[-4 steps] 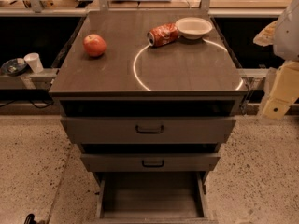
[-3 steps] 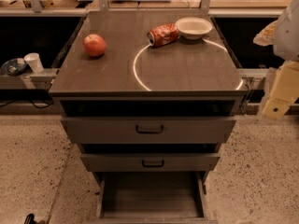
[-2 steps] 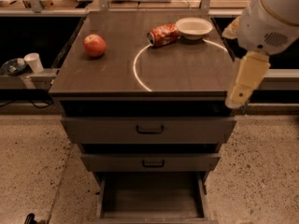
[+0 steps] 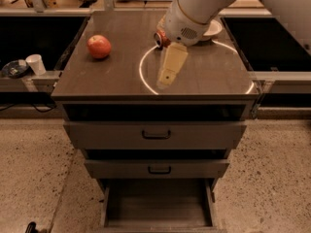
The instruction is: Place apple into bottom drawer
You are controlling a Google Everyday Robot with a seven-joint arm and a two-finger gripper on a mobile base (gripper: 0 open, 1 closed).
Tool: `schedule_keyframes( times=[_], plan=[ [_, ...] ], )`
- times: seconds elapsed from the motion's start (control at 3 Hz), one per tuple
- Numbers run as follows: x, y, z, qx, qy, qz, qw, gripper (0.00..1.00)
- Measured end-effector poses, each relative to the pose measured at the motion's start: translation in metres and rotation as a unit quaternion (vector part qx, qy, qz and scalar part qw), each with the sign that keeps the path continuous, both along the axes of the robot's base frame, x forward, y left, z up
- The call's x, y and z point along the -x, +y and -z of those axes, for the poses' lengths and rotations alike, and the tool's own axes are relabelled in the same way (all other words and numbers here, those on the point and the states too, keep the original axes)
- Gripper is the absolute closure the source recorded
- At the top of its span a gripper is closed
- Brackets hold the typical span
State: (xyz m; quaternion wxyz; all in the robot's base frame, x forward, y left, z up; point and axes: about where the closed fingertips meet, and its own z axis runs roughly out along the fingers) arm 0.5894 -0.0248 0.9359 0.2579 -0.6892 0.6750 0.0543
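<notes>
The apple has to go into the bottom drawer, so my gripper needs to next go to the red-orange apple's middle (image 4: 99, 47) and close there.
The red-orange apple (image 4: 99, 46) sits on the cabinet top (image 4: 112, 81) near its far left. The bottom drawer (image 4: 158, 205) is pulled open below the two closed drawers, its dark inside bare. My gripper (image 4: 165, 82) hangs over the middle of the cabinet top, to the right of the apple and apart from it, on the white arm that reaches in from the upper right. The arm hides most of the crushed red soda can (image 4: 160, 38).
A white bowl (image 4: 214, 29) stands at the back right, partly behind the arm. A white ring is marked on the top. Two drawers with black handles (image 4: 156, 135) are shut. A white cup (image 4: 36, 63) stands on the left ledge.
The arm has swung in from the right edge leftward, across the cabinet top, so the gripper is now over the middle. The apple, can and drawers have not moved.
</notes>
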Motion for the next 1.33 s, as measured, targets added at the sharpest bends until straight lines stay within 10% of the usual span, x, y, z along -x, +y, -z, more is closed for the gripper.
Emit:
schedule_keyframes(
  times=[0.33, 1.33],
  plan=[
    [-0.052, 0.064, 0.012, -0.081, 0.009, -0.001, 0.9966, 0.0],
    [-0.155, 0.168, 0.04, -0.269, 0.084, 0.092, 0.9552, 0.0]
  ],
)
